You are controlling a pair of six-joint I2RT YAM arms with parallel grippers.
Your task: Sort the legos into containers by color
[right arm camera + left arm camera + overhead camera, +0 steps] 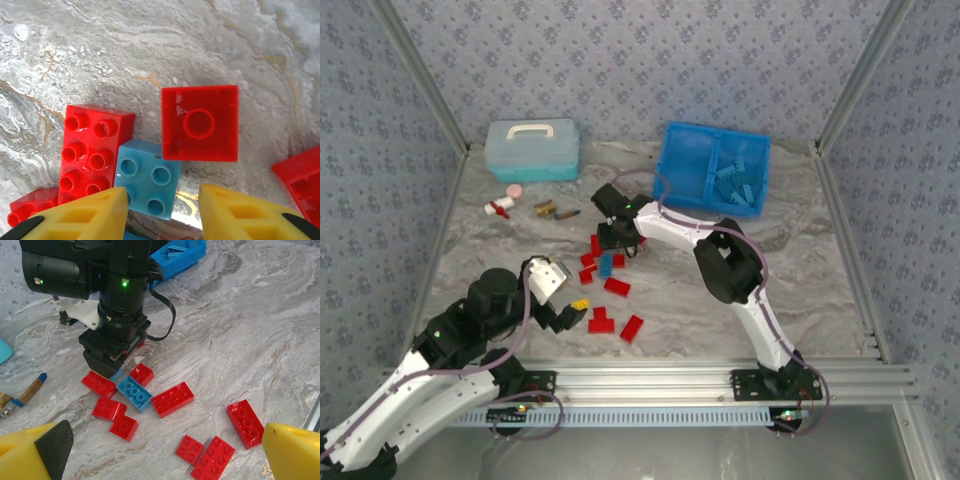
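I should open my right gripper, push the red long lego aside and grip the light blue one [147, 176], because the red long lego crowds that small lego.
Several red legos [617, 286] and two light blue ones [606, 264] lie scattered mid-table. My right gripper [618, 240] is down on the far end of these legos. In the right wrist view its yellow fingers [80, 215] straddle a small light blue lego [147, 177]. The left finger touches it and a gap remains on the right side. A red long lego [95, 150] and an upturned red square one [200, 122] lie against it. My left gripper [165, 460] hovers open over red legos [212, 459] at the near side. The blue tray [688, 165] holds several light blue legos [738, 180] in its right compartment.
A pale blue lidded box [532, 150] stands at the back left. Small brown, white and pink odds and ends [552, 210] lie in front of it. An aluminium rail [720, 380] runs along the near table edge. Patterned walls close in three sides.
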